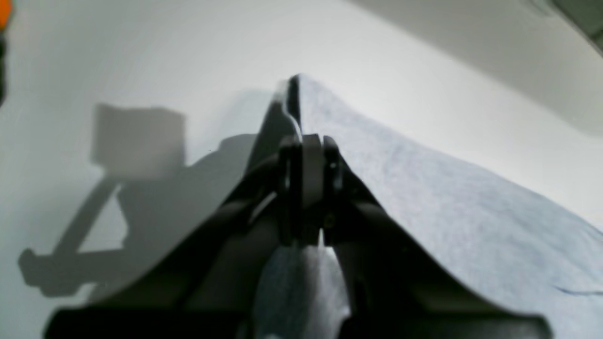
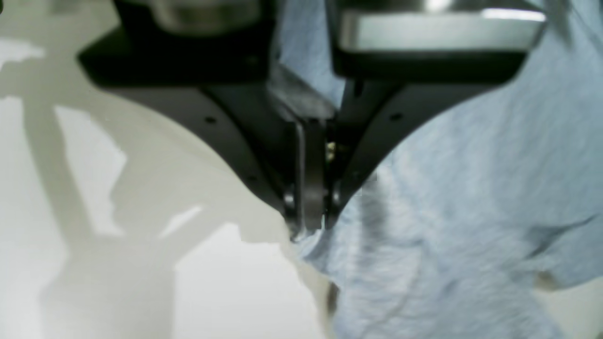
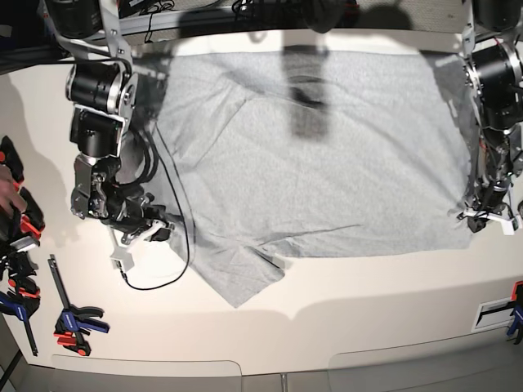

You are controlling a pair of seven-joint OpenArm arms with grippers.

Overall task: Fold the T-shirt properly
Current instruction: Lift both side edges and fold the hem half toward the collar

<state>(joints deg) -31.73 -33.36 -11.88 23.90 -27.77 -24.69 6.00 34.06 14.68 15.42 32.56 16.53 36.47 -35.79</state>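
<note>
The T-shirt's far corner, now pinched low at the table, will be let go by my left gripper on the T-shirt's back half at the T-shirt's edge [image 3: 492, 110] under my left arm.
The light grey T-shirt [image 3: 327, 163] lies spread flat over the back half of the white table [image 3: 327, 327], plain side up, with a sleeve pointing toward the front. On the right of the base view, my left gripper [image 3: 478, 219] is down at the shirt's right corner farther from my base. In the left wrist view that gripper [image 1: 294, 87] is shut, with the T-shirt [image 1: 447, 188] fabric pinched between the jaws. My right gripper [image 3: 159, 231] is at the shirt's left edge. Its wrist view shows the gripper [image 2: 306, 228] shut on the T-shirt [image 2: 471, 188] edge.
Several red and black clamps [image 3: 69, 318] lie along the table's left edge, with a blue one [image 3: 12, 302] beside them. A black cable [image 3: 163, 278] loops beside the right arm onto the shirt. A label [image 3: 494, 314] sits at the front right.
</note>
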